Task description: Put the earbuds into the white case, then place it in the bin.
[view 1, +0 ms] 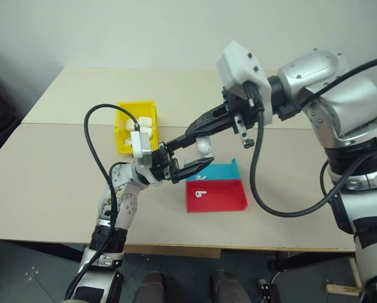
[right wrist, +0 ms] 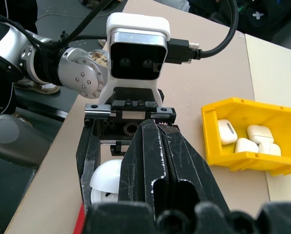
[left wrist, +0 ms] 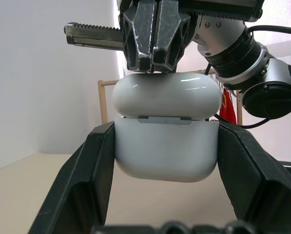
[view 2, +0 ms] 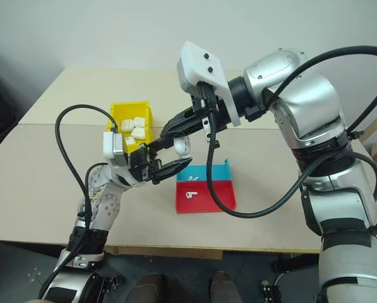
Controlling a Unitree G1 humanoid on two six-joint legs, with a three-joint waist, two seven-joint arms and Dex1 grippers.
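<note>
Next, I set the white case, now hanging above the table, on top of the other cases inside the yellow bin (view 1: 141,129) with my left gripper.
The white case (view 1: 204,147) hangs above the table, gripped by its sides in my left gripper (left wrist: 165,161). Its rounded lid (left wrist: 165,95) is tipped open on its hinge, seen from the hinge side. My right gripper (right wrist: 152,134) is shut, and its joined tips touch the top of the lid. One of the tiny white earbuds (view 1: 201,194) lies in the red tray (view 1: 229,201). Another small white piece (view 2: 192,179) lies in the blue tray (view 1: 225,172). The yellow bin (view 1: 126,121) stands on the table behind my left gripper.
Several white cases (right wrist: 242,141) lie inside the yellow bin. The red and blue trays sit one behind the other, the red in front, just below and right of the held case. A black cable (view 1: 96,145) loops over the table from my left wrist.
</note>
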